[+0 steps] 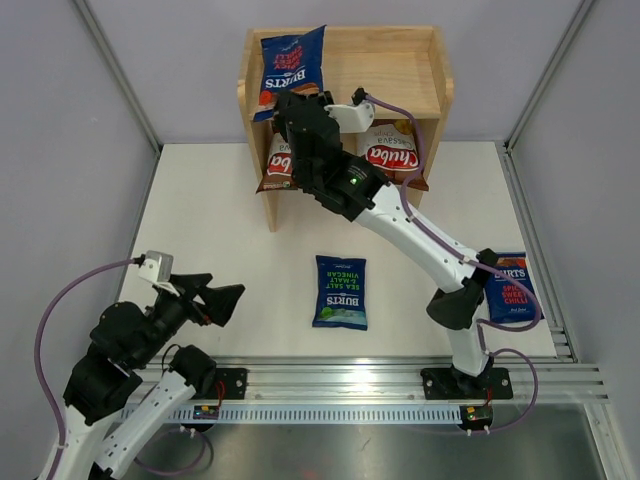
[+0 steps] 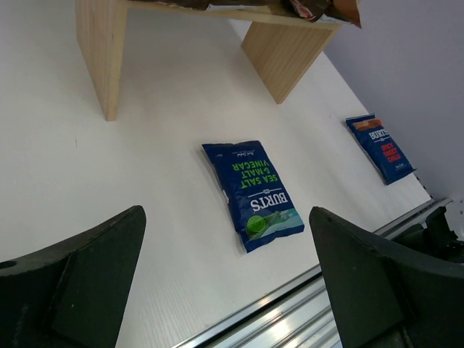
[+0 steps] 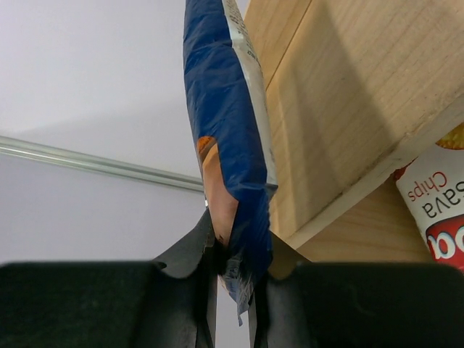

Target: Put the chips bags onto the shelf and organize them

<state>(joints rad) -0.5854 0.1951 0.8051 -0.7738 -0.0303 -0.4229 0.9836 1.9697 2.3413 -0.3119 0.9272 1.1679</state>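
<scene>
The Burts bag slants over the top level's side panel, so next my right gripper releases it, then grabs its bottom edge (image 1: 265,112) and straightens it.
My right gripper (image 1: 287,100) is shut on the bottom edge of a dark blue Burts bag (image 1: 291,68), held upright at the left front of the wooden shelf's (image 1: 400,75) top tier; the bag (image 3: 228,145) shows between the fingers in the right wrist view. Two Chuba Cassava bags lie on the lower tier, one at the left (image 1: 278,165) and one at the right (image 1: 390,155). A green-print Burts bag (image 1: 340,291) lies flat on the table, also in the left wrist view (image 2: 254,192). Another Burts bag (image 1: 514,288) lies at the right. My left gripper (image 1: 222,300) is open and empty at the near left.
A metal rail (image 1: 400,375) runs along the table's near edge. Grey walls with metal frame posts (image 1: 120,80) enclose the table. The right arm reaches across the middle toward the shelf front.
</scene>
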